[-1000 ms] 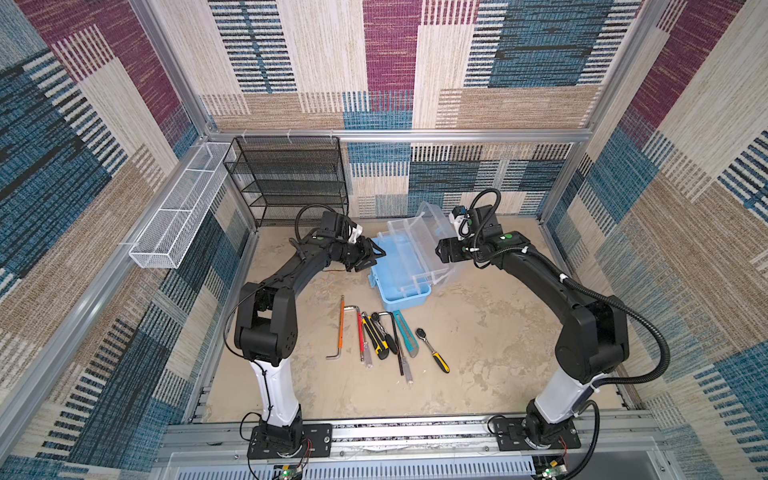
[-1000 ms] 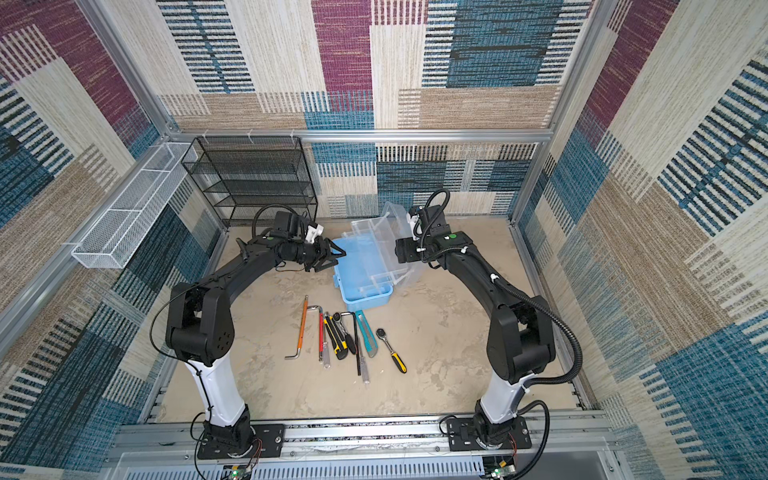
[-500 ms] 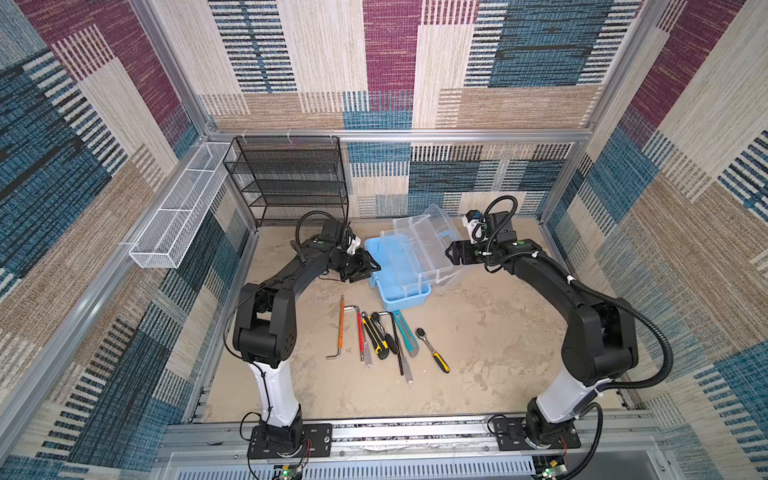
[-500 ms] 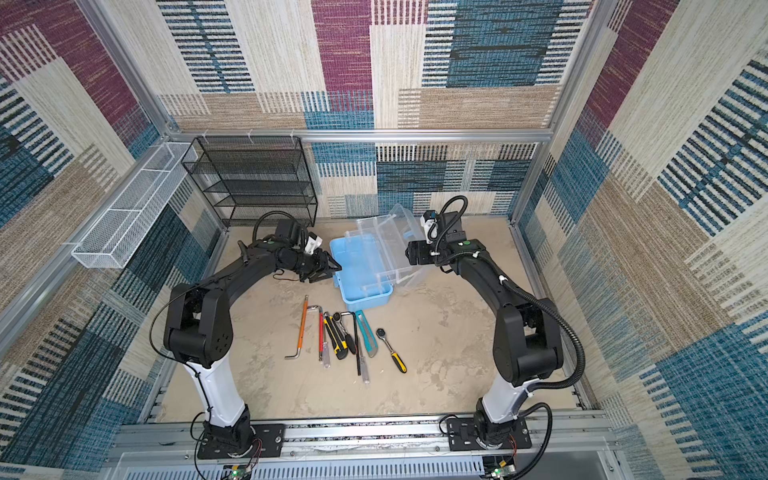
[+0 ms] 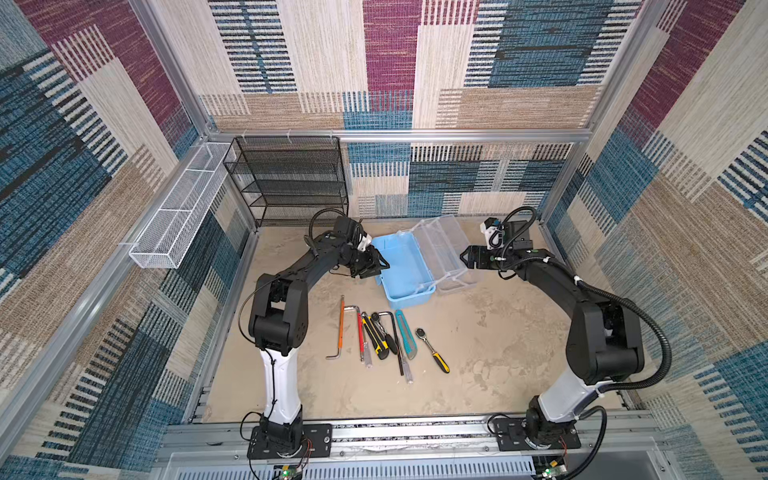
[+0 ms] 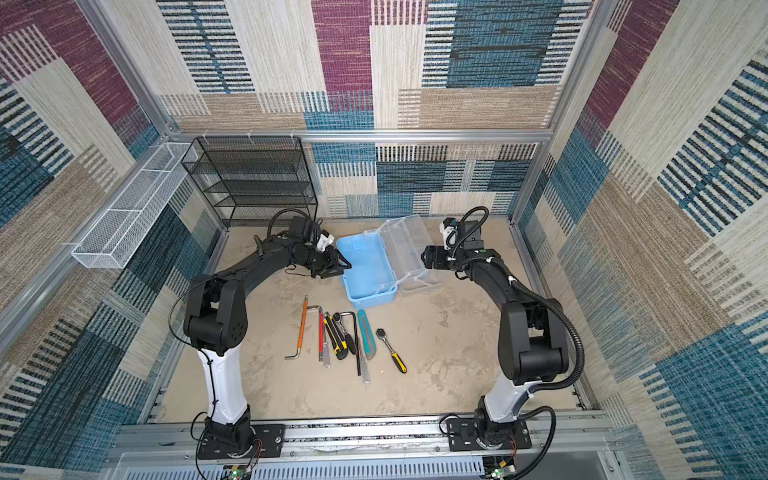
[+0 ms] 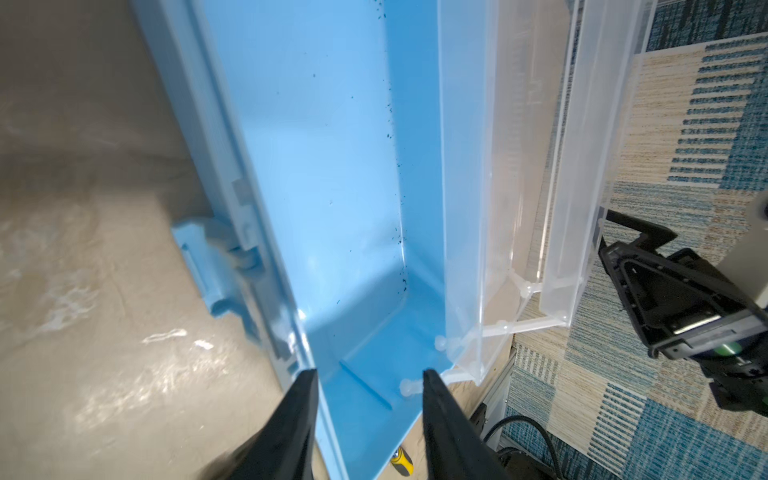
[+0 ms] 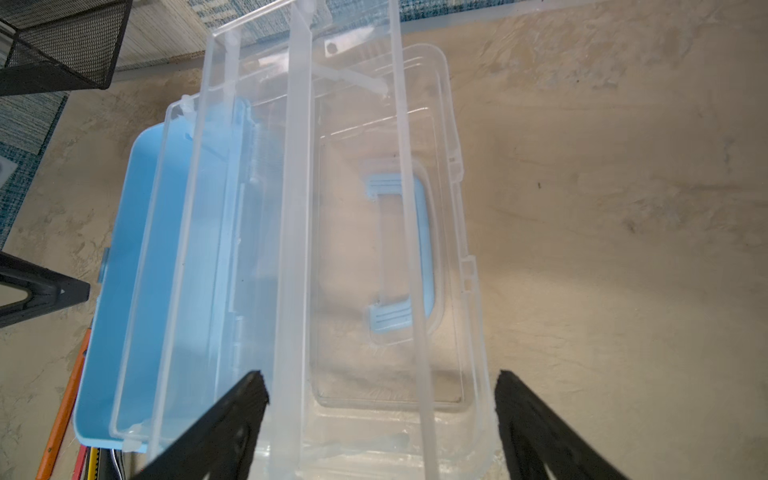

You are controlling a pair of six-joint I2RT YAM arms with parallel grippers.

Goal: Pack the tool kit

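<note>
The robot's right gripper will close on the metal neck [image 5: 426,341] of the yellow-handled ratchet, just under the ratchet's head, next to the teal utility knife.
The tool kit's light-blue case [image 5: 401,270] [image 6: 365,270] stands open at the table's back middle. Its clear tray and lid [image 5: 446,249] [image 8: 374,232] are folded out to the right, with the blue handle [image 8: 426,249] under the lid. My left gripper [image 5: 381,264] [image 7: 368,374] is open, its jaws straddling the case's left wall [image 7: 266,249]. My right gripper [image 5: 465,257] [image 8: 380,390] stands wide open at the lid's right end, holding nothing. The slim tools lie in a row in front of the case: an orange hex key [image 5: 340,324], utility knives [image 5: 405,334], a ratchet [image 5: 432,349].
A black wire-mesh rack [image 5: 286,178] stands at the back left. A long white wire basket [image 5: 178,208] hangs on the left wall. Metal frame rails edge the sandy table [image 5: 498,332] on every side.
The clear tray and lid have folded out and down to the right. My right gripper drew back to the right. My left gripper's jaws narrowed at the case's left wall.
</note>
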